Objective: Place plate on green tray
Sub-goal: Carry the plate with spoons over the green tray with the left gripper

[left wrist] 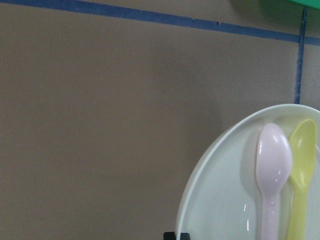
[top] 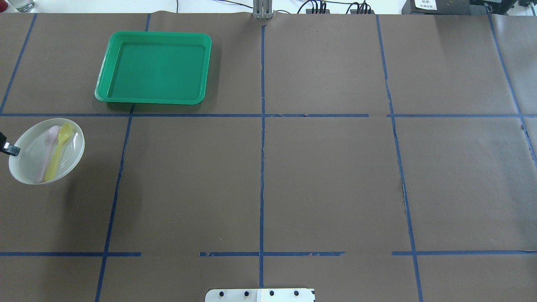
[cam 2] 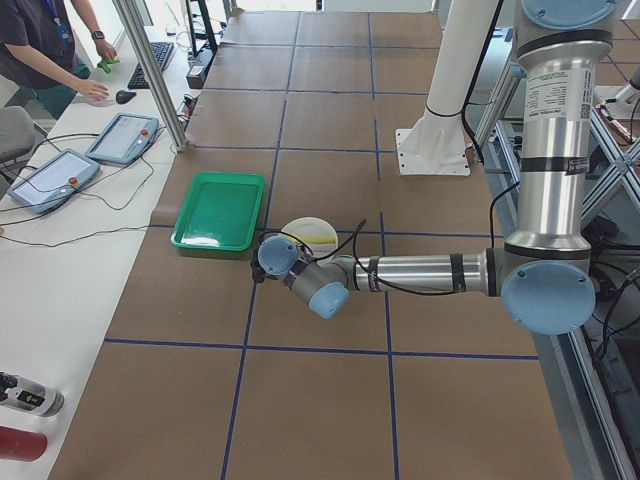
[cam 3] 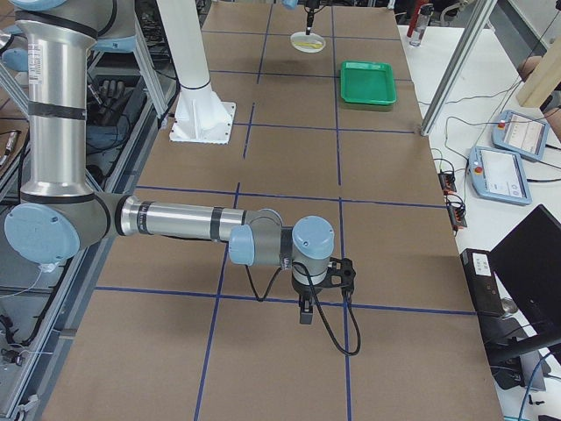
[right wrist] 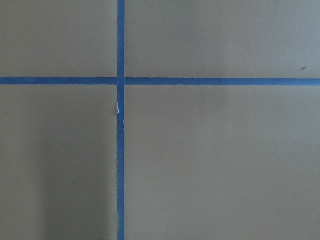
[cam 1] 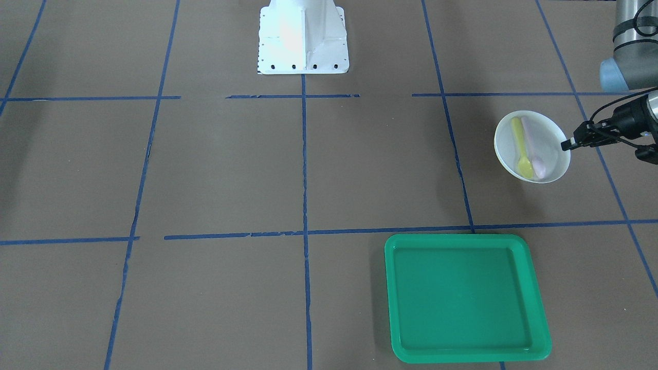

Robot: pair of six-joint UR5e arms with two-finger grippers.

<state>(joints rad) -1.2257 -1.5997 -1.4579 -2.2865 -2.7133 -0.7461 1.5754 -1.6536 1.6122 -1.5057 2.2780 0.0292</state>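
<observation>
My left gripper will put the white plate with its spoons, now hanging a little above the table, down on the middle of the empty green tray (cam 1: 466, 296).
The small white plate (cam 1: 552, 154) carries a yellow spoon (cam 1: 520, 149) and a pale pink spoon (cam 1: 534, 154). It hangs a little above the table at the robot's far left, casting a shadow beside it. My left gripper (cam 1: 567, 145) is shut on the plate's rim; it also shows in the overhead view (top: 13, 149) at the plate's (top: 29, 163) left edge. The green tray (cam 1: 462, 298) lies empty on the table, apart from the plate, on the far side from the robot (top: 155, 69). My right gripper (cam 3: 305, 314) hovers over bare table far away; I cannot tell whether it is open or shut.
The white robot base (cam 1: 303, 38) stands at the table's middle near edge. Blue tape lines (top: 262, 126) cross the brown table cover. An operators' desk with tablets (cam 2: 120, 140) runs beyond the tray side of the table.
</observation>
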